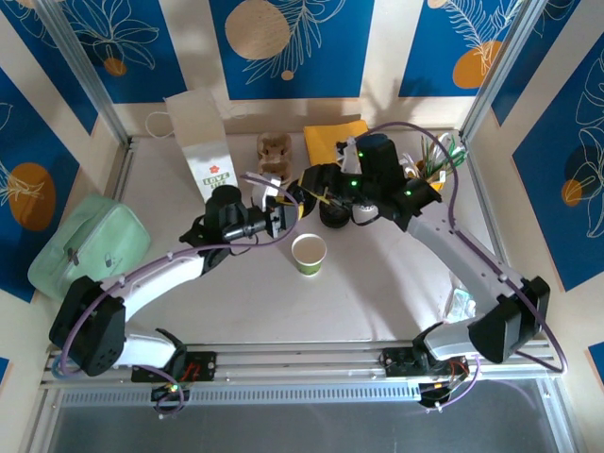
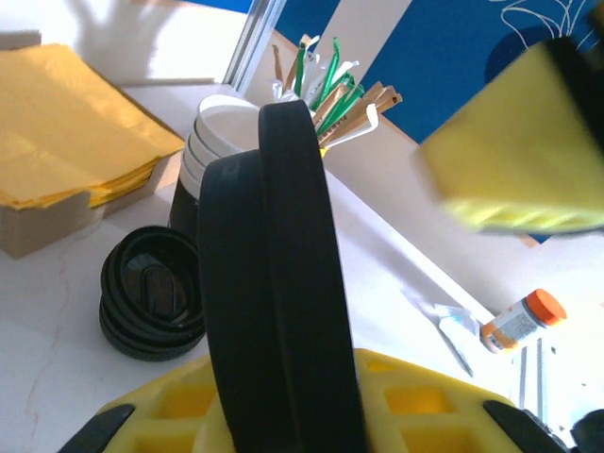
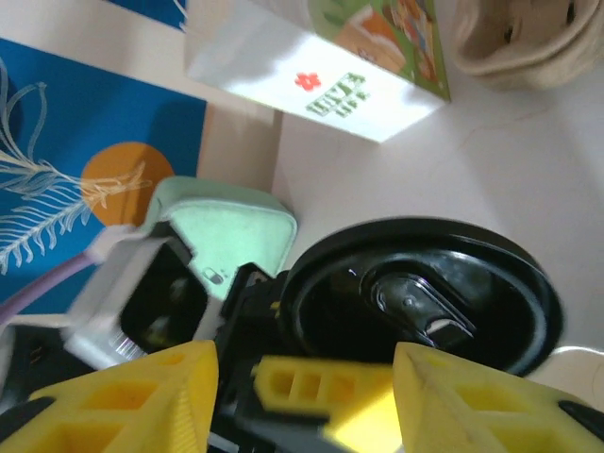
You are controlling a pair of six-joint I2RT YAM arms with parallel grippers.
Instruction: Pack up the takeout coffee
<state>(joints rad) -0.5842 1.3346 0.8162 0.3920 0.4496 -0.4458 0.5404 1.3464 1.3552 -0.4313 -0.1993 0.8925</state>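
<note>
I need to back my right gripper off from the lid's rim held by my left gripper, then take the lid's free far rim (image 2: 287,111) with it.
The takeout coffee's paper cup (image 1: 310,253), pale green-sided, stands upright and lidless at mid-table. Behind it the two grippers meet around a black lid (image 1: 296,200). My left gripper (image 1: 283,211) is shut on that lid. In the left wrist view the lid (image 2: 283,283) stands edge-on, rising out of the yellow fingers of the left gripper (image 2: 283,401). My right gripper (image 1: 316,189) is open. In the right wrist view its yellow fingers (image 3: 123,396) stand apart around part of the left gripper, with the lid (image 3: 415,293) just beyond them, free of their pads.
A white paper bag (image 1: 203,142) stands at the back left, and a green pouch (image 1: 90,241) lies on the left. A cardboard cup carrier (image 1: 274,151) and yellow napkins (image 1: 335,140) are at the back. Loose black lids (image 2: 151,293), stacked white cups (image 2: 226,132) and stir sticks (image 2: 330,85) are near the right arm.
</note>
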